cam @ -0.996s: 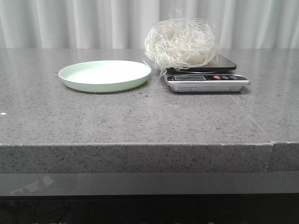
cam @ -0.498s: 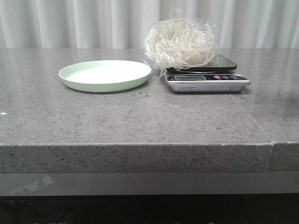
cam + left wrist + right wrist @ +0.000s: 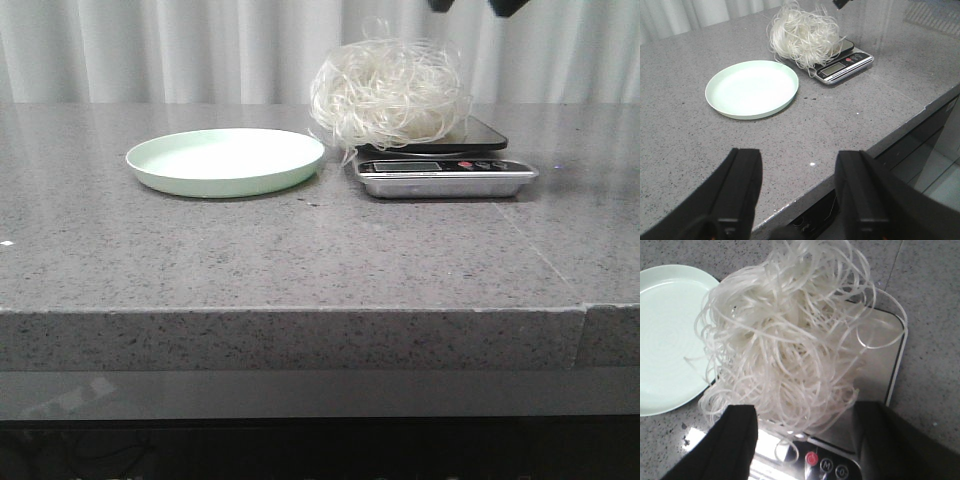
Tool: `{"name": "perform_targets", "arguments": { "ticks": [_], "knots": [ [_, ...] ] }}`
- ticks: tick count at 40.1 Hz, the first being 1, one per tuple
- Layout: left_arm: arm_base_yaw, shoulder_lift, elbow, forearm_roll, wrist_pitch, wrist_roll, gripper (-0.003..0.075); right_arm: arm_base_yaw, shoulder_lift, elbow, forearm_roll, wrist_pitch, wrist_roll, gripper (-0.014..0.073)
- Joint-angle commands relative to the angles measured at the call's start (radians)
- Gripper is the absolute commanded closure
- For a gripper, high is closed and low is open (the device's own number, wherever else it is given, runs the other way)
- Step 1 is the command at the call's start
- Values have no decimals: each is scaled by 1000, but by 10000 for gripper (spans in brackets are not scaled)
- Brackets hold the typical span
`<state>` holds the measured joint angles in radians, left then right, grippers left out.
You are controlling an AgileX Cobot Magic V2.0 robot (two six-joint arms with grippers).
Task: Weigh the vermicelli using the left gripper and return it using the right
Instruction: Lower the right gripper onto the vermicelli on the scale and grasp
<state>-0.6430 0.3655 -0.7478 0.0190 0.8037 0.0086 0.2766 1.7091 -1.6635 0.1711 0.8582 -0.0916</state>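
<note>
Next, my right gripper goes down to the upper middle of the vermicelli [image 3: 422, 86] [image 3: 800, 366], over the scale's platform, and closes there.
The vermicelli [image 3: 388, 95] is a fluffy whitish nest lying on the platform of a small steel kitchen scale [image 3: 445, 178], right of the pale green plate [image 3: 225, 160]. My right gripper [image 3: 472, 5] hangs above the nest, only its dark fingertips showing at the top of the front view. In the right wrist view it [image 3: 802, 412] is open, above the vermicelli [image 3: 790, 340] and the scale's buttons [image 3: 827, 464]. My left gripper [image 3: 800, 156] is open and empty over the table's front edge, well short of the plate [image 3: 752, 88] and the vermicelli [image 3: 802, 32].
The plate is empty. The grey speckled stone table [image 3: 300, 250] has a seam line near its right end [image 3: 584, 320]. White curtains [image 3: 150, 50] hang behind the table. The scale [image 3: 845, 67] sits close beside the plate.
The right gripper's fingertips have come into the top of the front view above the vermicelli; earlier no gripper showed there. Vermicelli, scale and plate stay put.
</note>
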Motion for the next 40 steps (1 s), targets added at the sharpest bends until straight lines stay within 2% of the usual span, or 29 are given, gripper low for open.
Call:
{"name": "perform_targets", "arguments": {
  "ticks": [1, 11, 20, 24, 32, 37, 40],
  "knots": [
    [0, 11, -23, -9, -70, -9, 293, -1, 30, -107, 15, -11, -14, 74],
    [0, 11, -23, -9, -70, -9, 292, -1, 177, -232, 22, 3, -14, 74],
    [0, 11, -23, -9, -70, -9, 292, -1, 243, -263, 22, 7, -14, 77],
    [0, 11, -23, -9, -70, -9, 292, -1, 248, -263, 22, 14, -14, 144],
    [0, 11, -23, -9, -70, -9, 292, -1, 248, -263, 22, 25, -14, 357],
    [0, 11, -23, -9, -70, -9, 292, -1, 248, -265, 22, 32, -14, 425],
    [0, 11, -23, -9, -70, -9, 292, -1, 247, -268, 22, 34, -14, 435]
  ]
}}
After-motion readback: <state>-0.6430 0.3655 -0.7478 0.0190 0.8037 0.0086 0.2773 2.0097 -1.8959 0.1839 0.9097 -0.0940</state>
